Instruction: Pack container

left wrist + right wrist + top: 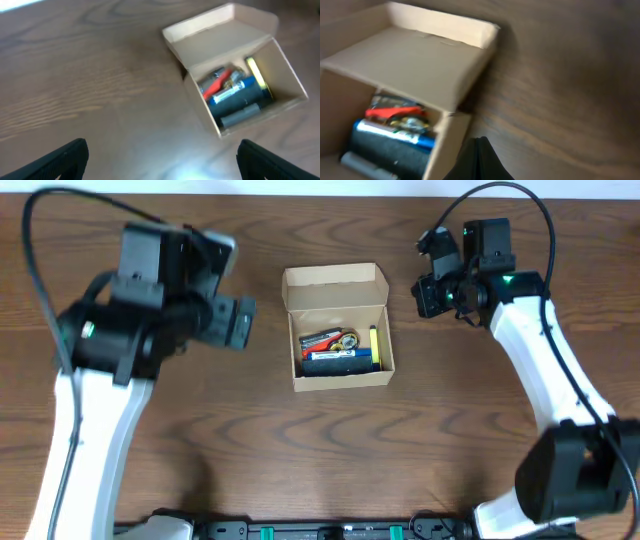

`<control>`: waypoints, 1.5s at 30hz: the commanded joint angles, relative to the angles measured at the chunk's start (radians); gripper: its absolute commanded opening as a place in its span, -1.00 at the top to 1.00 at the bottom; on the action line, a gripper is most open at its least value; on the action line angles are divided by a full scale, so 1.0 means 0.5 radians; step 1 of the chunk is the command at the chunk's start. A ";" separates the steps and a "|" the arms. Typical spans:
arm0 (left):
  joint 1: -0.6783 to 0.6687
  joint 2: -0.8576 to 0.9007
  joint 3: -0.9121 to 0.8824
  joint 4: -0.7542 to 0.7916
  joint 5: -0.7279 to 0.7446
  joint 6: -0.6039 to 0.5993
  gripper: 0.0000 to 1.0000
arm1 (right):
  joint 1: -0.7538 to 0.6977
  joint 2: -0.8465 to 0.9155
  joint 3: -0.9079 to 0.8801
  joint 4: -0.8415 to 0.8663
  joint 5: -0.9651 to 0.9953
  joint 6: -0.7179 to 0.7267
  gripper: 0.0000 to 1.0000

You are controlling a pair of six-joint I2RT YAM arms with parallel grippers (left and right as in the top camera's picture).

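Observation:
The container's open lid has a side edge (285,292) (176,53) nearest my left gripper, and that gripper should go there next with its fingers shut.
The tan cardboard container (337,370) stands at the table's middle with its flap lid (335,288) open toward the back. Inside lie a red marker (320,338), a blue and black item (335,358), a yellow marker (374,346) and other small things. The container also shows in the left wrist view (250,117) and the right wrist view (420,70). My left gripper (235,322) is open and empty, left of the container. My right gripper (430,292) is shut and empty, right of the lid; its fingertips (479,160) sit beside the container's right wall.
The brown wooden table (200,440) holds nothing else in view. My left arm (90,410) runs down the left side and my right arm (545,370) down the right side.

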 commanded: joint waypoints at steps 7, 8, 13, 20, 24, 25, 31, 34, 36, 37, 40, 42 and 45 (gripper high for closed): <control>0.316 0.634 -0.005 0.476 0.654 -0.275 -0.98 | -0.123 0.340 0.002 0.184 -0.131 0.484 0.97; 0.333 0.703 -0.005 0.519 0.684 -0.305 -0.91 | -0.128 0.376 0.002 0.202 -0.137 0.526 0.97; 0.357 1.086 -0.005 0.683 0.816 -0.448 -0.25 | -0.140 0.540 0.002 0.330 -0.291 0.562 0.97; 0.357 1.460 -0.005 0.888 1.148 -0.737 0.88 | -0.137 0.702 0.002 0.595 -0.389 0.774 0.97; 0.346 1.579 -0.005 0.964 1.232 -0.889 0.88 | -0.130 0.779 0.002 0.723 -0.527 0.862 0.97; 0.343 1.601 -0.005 0.976 1.235 -0.923 0.88 | -0.126 0.798 0.002 0.752 -0.539 0.891 0.97; 0.316 1.693 -0.005 1.079 1.341 -1.071 0.88 | -0.081 0.843 0.002 0.883 -0.639 0.950 0.97; 0.298 1.727 -0.005 1.122 1.425 -1.130 0.89 | -0.042 0.851 0.002 0.913 -0.638 1.007 0.97; 0.285 1.739 -0.005 1.160 1.517 -1.131 0.89 | -0.018 0.856 0.002 0.916 -0.638 1.044 0.98; 0.278 1.740 -0.005 1.168 1.533 -1.134 0.89 | -0.008 0.859 0.002 0.916 -0.639 1.054 0.98; 0.256 1.740 -0.005 1.177 1.534 -1.162 0.89 | 0.022 0.859 0.002 0.925 -0.638 1.054 0.98; 0.246 1.740 -0.005 1.205 1.559 -1.162 0.89 | 0.036 0.859 0.002 0.935 -0.639 1.077 0.97; 0.244 1.739 -0.005 1.299 1.669 -1.162 0.89 | 0.050 0.859 0.002 0.964 -0.647 1.077 0.97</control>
